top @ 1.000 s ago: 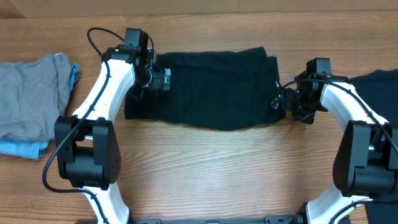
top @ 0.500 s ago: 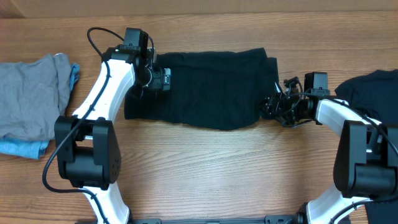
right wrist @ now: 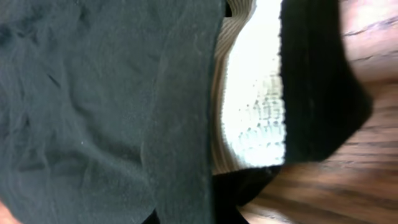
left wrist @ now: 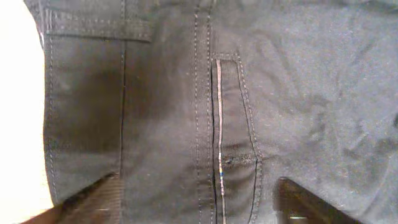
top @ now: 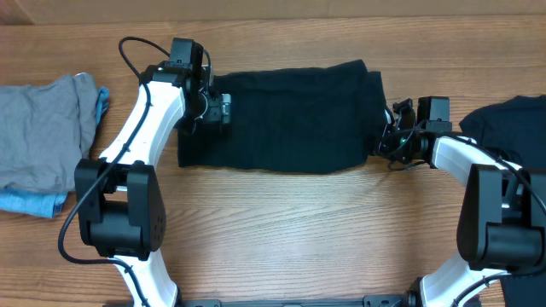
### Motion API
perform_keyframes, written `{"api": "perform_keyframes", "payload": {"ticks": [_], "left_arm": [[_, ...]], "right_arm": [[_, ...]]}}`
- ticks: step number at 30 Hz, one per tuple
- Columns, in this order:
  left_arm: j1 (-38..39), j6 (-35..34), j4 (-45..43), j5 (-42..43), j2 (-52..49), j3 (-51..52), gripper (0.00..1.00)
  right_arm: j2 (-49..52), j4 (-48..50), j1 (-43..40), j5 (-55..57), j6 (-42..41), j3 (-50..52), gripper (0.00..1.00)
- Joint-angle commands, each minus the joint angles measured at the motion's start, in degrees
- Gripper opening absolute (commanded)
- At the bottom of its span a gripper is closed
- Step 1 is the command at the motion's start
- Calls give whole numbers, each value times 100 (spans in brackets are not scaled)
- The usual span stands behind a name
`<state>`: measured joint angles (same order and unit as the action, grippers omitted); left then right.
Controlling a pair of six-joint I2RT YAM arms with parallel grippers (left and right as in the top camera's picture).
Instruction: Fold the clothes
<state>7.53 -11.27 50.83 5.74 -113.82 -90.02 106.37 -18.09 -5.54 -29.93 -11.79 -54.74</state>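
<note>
The robot's right gripper will release the held edge onto the black garment's own body [top: 249,150], on the half closer to the left gripper.
One of the clothes, a black garment [top: 290,119], lies folded into a wide rectangle at the middle of the table. Its stitched seams fill the left wrist view [left wrist: 280,93]. My left gripper [top: 223,111] is over its upper left part, and its fingers [left wrist: 99,199] stand wide apart on the cloth, open. My right gripper [top: 386,141] is at the garment's right edge, shut on the fabric [right wrist: 93,93], which covers most of the right wrist view. A second black garment [top: 508,119] lies at the far right, partly under the right arm.
A grey folded garment [top: 43,136] lies on a light-blue one [top: 30,203] at the left edge of the table. Bare wood [top: 290,230] stretches in front of the black garment, between the two arm bases.
My right gripper reached in at the garment's right edge, shut on it and drew back right. The garment's lower edge has pulled straighter and higher. My left jaws have narrowed slightly.
</note>
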Motion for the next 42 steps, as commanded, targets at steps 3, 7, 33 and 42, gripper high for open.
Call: {"api": "perform_keyframes", "payload": {"ticks": [3, 7, 33, 42], "left_arm": [[72, -356, -739, 1976, -28, 17, 4], [243, -415, -813, 1545, -103, 90, 4], [1718, -1569, -1827, 1628, -1797, -872, 6], [1725, -1255, -1499, 1615, -1998, -872, 7]], "right_arm": [[37, 4, -15, 337, 28, -7, 4], [37, -17, -15, 337, 28, -7, 4], [37, -564, 1191, 2636, 780, -654, 4], [37, 31, 1191, 2662, 964, -647, 10]]}}
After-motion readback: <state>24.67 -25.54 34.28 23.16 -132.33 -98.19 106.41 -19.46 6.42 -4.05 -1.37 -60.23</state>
